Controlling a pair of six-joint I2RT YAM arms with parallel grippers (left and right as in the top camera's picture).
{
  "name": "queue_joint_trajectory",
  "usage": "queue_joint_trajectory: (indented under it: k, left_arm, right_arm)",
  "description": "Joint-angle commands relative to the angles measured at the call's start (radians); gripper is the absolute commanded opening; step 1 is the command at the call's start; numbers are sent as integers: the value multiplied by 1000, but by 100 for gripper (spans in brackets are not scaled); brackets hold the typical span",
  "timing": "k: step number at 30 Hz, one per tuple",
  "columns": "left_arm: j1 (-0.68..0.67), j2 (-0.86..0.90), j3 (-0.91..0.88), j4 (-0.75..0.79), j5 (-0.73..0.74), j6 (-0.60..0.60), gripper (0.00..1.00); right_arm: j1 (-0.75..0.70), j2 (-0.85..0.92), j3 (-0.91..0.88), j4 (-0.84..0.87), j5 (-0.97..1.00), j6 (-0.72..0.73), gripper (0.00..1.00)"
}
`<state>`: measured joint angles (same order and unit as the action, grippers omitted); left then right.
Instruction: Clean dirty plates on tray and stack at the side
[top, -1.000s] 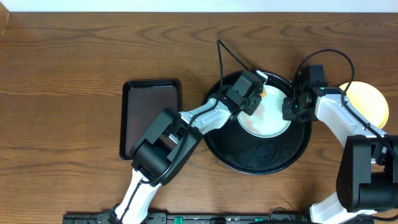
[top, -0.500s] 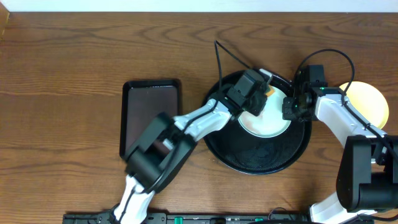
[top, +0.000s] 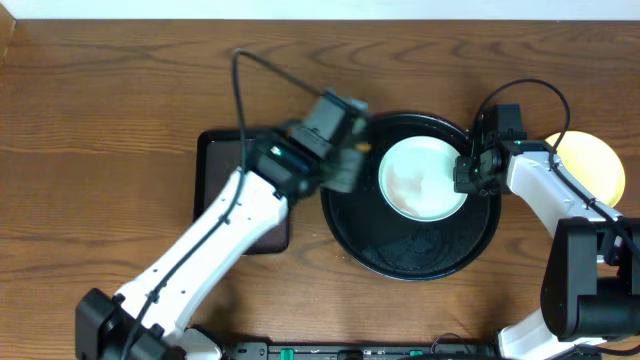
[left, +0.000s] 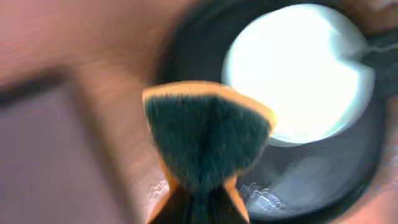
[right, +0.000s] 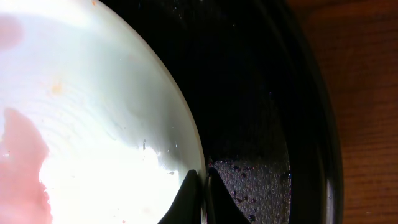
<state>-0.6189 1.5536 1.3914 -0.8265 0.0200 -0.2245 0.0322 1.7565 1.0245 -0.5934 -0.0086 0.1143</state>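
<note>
Next, I let go of the sponge with my left gripper in the rectangular dark tray (top: 279, 192) (left: 88, 174), by the edge that faces the round tray.
A pale mint-white plate (top: 423, 178) with a faint reddish smear lies on the round black tray (top: 410, 250). My right gripper (top: 468, 176) is shut on the plate's right rim; the right wrist view shows its fingers (right: 202, 186) pinching the rim of the plate (right: 93, 112), which has a pink smear at the left. My left gripper (top: 347, 168) is over the tray's left rim, shut on a sponge (left: 205, 134) with a dark green face and orange edge. The left wrist view is blurred. A pale yellow plate (top: 592, 165) lies on the table at the right. A second mint-white plate is not in view.
A smaller rectangular dark tray (top: 225, 170) lies left of the round tray, partly under my left arm. The round tray's front part (right: 261, 180) is wet with droplets. A cable loops above the left arm. The table is brown wood (top: 100, 120).
My left arm has swung left off the plate with the sponge, uncovering the plate. My right gripper and the plate have not moved.
</note>
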Motion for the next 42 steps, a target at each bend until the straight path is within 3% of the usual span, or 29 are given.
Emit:
queue_joint_trajectory:
  k: [1, 6, 11, 14, 24, 32, 42]
  left_arm:
    - [127, 15, -46, -67, -194, -66, 8]
    - [329, 18, -138, -35, -185, -137, 8]
    - [465, 24, -240, 89, 2, -79, 8]
    - [498, 38, -309, 157, 21, -80, 8]
    - [482, 142, -423, 346, 34, -10, 8]
    - [460, 239, -423, 470, 195, 54, 8]
    - [395, 244, -423, 460, 234, 162, 8]
  right_arm:
    - [9, -22, -5, -1, -5, 0, 1]
    - [9, -22, -5, -2, -7, 0, 1]
    - [9, -22, -5, -3, -7, 0, 1]
    - [9, -22, -5, -3, -7, 0, 1]
    - [9, -22, -5, -4, -7, 0, 2]
    - [9, -22, -5, -4, -7, -7, 2]
    - [9, -22, -5, -4, -7, -7, 2]
